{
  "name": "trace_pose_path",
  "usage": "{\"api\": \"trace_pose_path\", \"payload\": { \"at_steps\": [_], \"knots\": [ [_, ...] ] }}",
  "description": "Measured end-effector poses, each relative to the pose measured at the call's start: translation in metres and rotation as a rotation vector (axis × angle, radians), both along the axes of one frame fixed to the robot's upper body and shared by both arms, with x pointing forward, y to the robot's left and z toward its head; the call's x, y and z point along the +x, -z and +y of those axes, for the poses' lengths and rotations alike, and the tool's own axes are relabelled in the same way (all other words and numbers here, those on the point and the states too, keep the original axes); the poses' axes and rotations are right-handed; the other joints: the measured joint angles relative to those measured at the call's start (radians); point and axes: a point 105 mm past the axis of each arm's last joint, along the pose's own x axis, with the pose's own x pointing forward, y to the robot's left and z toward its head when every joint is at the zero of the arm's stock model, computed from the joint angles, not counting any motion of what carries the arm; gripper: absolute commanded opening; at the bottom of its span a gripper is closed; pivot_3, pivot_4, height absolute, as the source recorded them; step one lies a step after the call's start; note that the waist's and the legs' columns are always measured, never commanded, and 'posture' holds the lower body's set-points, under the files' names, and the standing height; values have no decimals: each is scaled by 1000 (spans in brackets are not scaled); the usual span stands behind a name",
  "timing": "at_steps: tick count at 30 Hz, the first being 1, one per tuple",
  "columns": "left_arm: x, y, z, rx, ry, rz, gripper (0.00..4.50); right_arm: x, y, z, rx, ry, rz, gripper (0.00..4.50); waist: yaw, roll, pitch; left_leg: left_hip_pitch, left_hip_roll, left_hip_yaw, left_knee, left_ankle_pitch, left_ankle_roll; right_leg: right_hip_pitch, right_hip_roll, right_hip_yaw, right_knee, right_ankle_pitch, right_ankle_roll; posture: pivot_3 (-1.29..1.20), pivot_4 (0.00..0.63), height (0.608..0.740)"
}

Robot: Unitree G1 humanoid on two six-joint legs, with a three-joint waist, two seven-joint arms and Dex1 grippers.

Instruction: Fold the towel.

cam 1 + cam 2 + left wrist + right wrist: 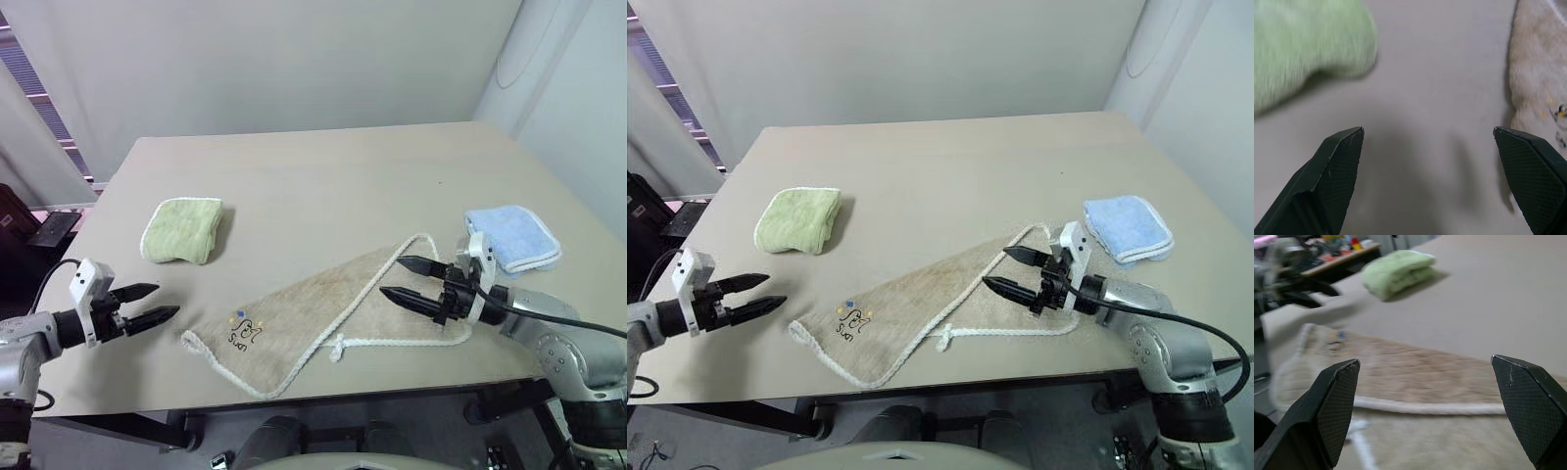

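Observation:
I need to next move my right gripper to the far corner (422, 238) of the beige towel, towards the light-blue towel, and close it there.
The beige towel (313, 313) lies on the table near its front edge, folded over on itself, with white corded edging and small dark lettering (243, 333) by its left corner. My right gripper (404, 279) hovers open over the towel's right end, pointing left, nothing between its fingers. My left gripper (155, 304) is open at the table's front left, a short way left of the towel's lettered corner, holding nothing. The left wrist view shows the towel's edge (1537, 73). In the right wrist view the towel (1425, 377) lies below the open fingers.
A folded light-green towel (182, 229) lies at the left of the table (323, 176), behind my left gripper. A folded light-blue towel (512, 238) with a white edge lies at the right, just behind my right wrist. A desk with clutter stands off to the left.

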Motion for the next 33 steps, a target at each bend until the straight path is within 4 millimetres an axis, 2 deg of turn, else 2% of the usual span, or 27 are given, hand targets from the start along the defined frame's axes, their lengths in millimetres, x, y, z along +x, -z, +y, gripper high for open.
{"api": "trace_pose_path", "payload": {
  "at_steps": [3,8,12,16,21,25,29,33],
  "knots": [
    [-7,6,0,-2,-9,13,4476,13,6,-4,-23,32,-5,4500,2,1,1,0,0,0,0,0,0,0,0,0,1,0,0,0,0,740],
    [-2,8,-7,-46,-26,-15,4476,39,3,-10,-45,145,-72,4500,3,1,0,1,0,0,0,0,0,0,0,-1,0,1,-1,0,0,740],
    [4,15,-24,-78,10,-10,4476,59,16,-26,-87,287,-27,4500,1,1,0,2,0,1,0,0,0,0,0,-1,1,1,-1,0,0,740],
    [9,22,-43,-82,71,-4,4476,79,19,-50,-134,420,-20,4500,-1,1,0,3,0,1,0,0,-1,0,1,-1,2,2,-2,0,0,740],
    [17,17,-44,-81,51,-39,4476,96,31,-71,-142,496,43,4500,-4,1,1,5,1,1,-1,1,-1,2,2,0,2,2,-2,0,0,740],
    [13,18,-46,-73,57,-41,4476,115,35,-86,-199,560,47,4500,-11,1,1,7,1,1,-1,1,-1,3,3,0,2,2,-2,0,0,740],
    [8,13,-47,-76,47,-61,4476,129,50,-87,-299,593,68,4500,-27,2,1,12,1,1,-2,1,-1,7,3,0,2,2,-2,0,0,740],
    [1,13,-43,-69,14,-68,4476,128,70,-76,-339,538,122,4500,-38,2,1,12,1,0,-2,1,-1,8,4,0,2,2,-2,0,0,740]
  ]
}}
